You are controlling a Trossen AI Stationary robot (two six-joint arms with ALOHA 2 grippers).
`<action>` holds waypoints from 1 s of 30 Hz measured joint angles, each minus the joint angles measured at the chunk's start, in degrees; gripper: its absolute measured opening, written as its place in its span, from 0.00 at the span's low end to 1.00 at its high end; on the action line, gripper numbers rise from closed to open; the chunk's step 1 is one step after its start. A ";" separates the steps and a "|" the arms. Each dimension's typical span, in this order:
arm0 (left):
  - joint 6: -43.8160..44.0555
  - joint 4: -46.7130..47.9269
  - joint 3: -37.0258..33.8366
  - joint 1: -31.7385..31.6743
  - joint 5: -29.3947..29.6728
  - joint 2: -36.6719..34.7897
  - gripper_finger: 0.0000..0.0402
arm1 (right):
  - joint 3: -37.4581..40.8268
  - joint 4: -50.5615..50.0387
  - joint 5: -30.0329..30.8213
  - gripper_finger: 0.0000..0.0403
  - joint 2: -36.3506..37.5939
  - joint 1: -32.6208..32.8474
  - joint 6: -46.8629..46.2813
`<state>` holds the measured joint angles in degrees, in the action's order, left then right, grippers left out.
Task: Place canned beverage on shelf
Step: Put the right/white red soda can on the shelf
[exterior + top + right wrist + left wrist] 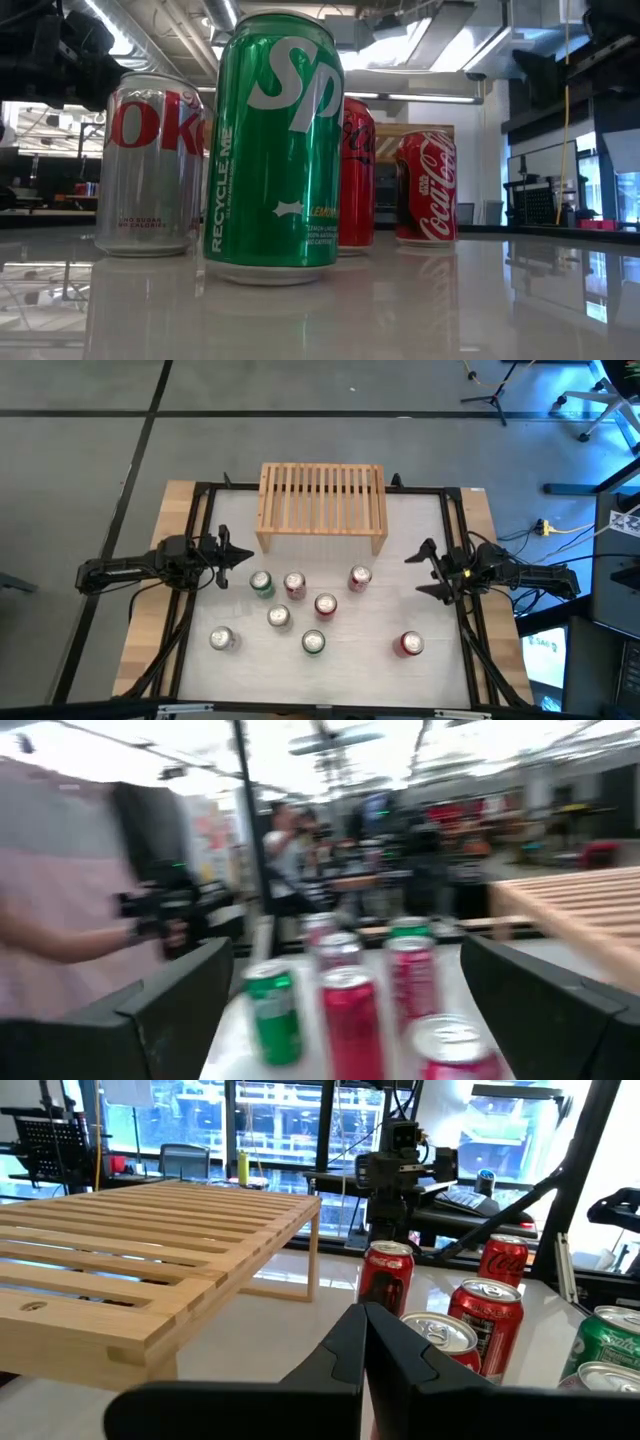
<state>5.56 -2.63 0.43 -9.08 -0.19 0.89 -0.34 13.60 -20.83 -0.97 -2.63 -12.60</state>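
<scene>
The red can stands in front of the wooden shelf's leg nearest my right gripper, and that gripper will close on the upper sides of the red can (360,576) (452,1055).
The light wooden shelf (322,505) stands on its side legs at the far middle of the white table; its slatted top (150,1250) carries nothing. Several cans stand upright on their bases in front of it: green ones (262,584) (313,643), red ones (360,578) (410,645), silver ones (221,639). The low view has a green can (275,150) nearest. My left gripper (240,555) hovers shut at the table's left edge, its fingers (365,1345) pointing level at the cans. My right gripper (426,570) hovers open at the right edge, its fingers (180,1000) wide apart and holding nothing.
A black frame (455,495) runs around the tabletop, with wooden margins outside it. Free table lies between the shelf and the cans and along the near edge. A person (285,850) stands in the room beyond the table's left side.
</scene>
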 joint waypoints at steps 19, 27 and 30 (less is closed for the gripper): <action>0.05 0.00 0.00 0.02 -0.09 0.00 0.00 | -4.03 13.61 2.53 0.96 -0.85 0.04 -15.67; 0.05 0.02 0.00 0.02 -0.10 0.00 0.00 | -14.29 12.63 3.26 0.96 -12.23 0.04 -15.61; 0.07 0.02 0.00 0.00 -0.09 0.00 0.00 | -19.92 10.26 3.26 0.96 -18.73 0.02 -15.33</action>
<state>5.63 -2.61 0.43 -9.08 -0.27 0.89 -20.26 23.86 -17.56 -19.71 -2.61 -27.93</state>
